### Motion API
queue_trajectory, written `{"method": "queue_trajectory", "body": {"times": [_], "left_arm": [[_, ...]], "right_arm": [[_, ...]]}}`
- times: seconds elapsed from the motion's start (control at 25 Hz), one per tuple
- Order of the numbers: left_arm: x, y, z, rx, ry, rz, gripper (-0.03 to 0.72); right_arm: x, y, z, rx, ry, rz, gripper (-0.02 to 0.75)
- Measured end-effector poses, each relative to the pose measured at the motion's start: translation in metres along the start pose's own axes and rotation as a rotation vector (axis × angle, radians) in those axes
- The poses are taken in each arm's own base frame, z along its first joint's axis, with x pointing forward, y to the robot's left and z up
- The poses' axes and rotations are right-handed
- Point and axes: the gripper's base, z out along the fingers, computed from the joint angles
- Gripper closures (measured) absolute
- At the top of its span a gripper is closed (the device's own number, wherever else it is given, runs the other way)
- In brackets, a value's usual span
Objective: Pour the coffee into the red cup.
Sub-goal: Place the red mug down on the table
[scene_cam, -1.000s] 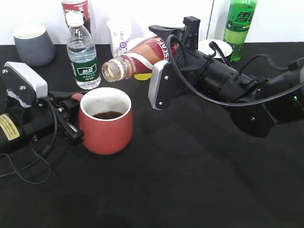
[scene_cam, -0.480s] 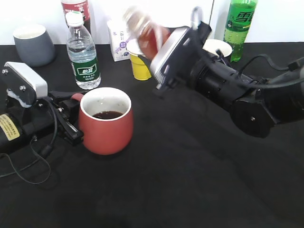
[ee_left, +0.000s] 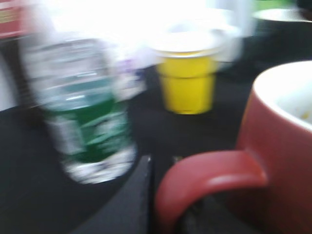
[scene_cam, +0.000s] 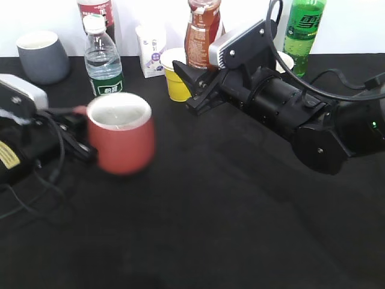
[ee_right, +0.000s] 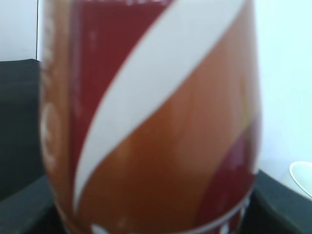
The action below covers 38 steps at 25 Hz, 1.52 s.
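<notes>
The robot's left gripper needs to release the red cup on the table [ee_left: 36, 187] in front of the grey-blue cup.
The red cup [scene_cam: 120, 141], a brick-red mug with a pale inside, is blurred with motion at the left. My left gripper [scene_cam: 77, 129] is shut on its loop handle [ee_left: 209, 175]. In the left wrist view the cup [ee_left: 280, 156] fills the right side and one dark finger [ee_left: 139, 200] lies against the handle. The coffee bottle [scene_cam: 201, 33] stands upright at the back middle. My right gripper [scene_cam: 194, 84] is shut on its lower part. The bottle's brown-orange label [ee_right: 156, 122] fills the middle of the right wrist view, and the jaws show at the bottom on both sides of it.
A water bottle with a green label [scene_cam: 103, 60] stands behind the red cup and shows in the left wrist view [ee_left: 83, 112]. A yellow cup [scene_cam: 174, 78], a white carton [scene_cam: 150, 51], a grey-blue cup [scene_cam: 42, 55] and a green soda bottle [scene_cam: 304, 30] line the back edge.
My right gripper has swung the coffee bottle from tilted over the red cup to upright. My left gripper has moved the red cup left and slightly up.
</notes>
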Motion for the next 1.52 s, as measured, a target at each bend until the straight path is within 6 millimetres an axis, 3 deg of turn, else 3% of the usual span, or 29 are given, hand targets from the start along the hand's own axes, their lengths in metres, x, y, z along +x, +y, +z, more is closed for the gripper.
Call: {"method": "queue_trajectory", "body": {"times": [0.32, 0.48, 0.88, 1.08, 1.12, 1.28, 1.52], "left_arm": [[0.008, 0.071, -0.019, -0.335, 0.019, -0.080, 0.624], [0.013, 0.096, -0.027, -0.432, 0.024, -0.095, 0.624], [0.041, 0.136, 0.040, -0.467, 0.004, -0.101, 0.624], [0.048, 0.142, 0.052, -0.467, -0.038, -0.096, 0.619], [0.047, 0.142, 0.052, -0.466, -0.041, -0.097, 0.603], [0.046, 0.141, 0.053, -0.459, -0.050, -0.097, 0.408], [0.046, 0.131, 0.036, -0.449, -0.023, -0.108, 0.379]], "right_arm": [[-0.001, -0.001, 0.000, 0.006, -0.008, 0.004, 0.204], [-0.001, -0.001, 0.000, 0.007, -0.007, 0.004, 0.204], [-0.001, -0.001, 0.000, 0.013, -0.007, 0.014, 0.204], [0.000, -0.005, 0.000, 0.053, -0.003, 0.037, 0.204], [0.000, -0.005, 0.000, 0.054, -0.003, 0.038, 0.204], [0.000, -0.005, 0.000, 0.056, -0.003, 0.039, 0.204], [0.000, -0.006, 0.000, 0.062, -0.002, 0.042, 0.204]]}}
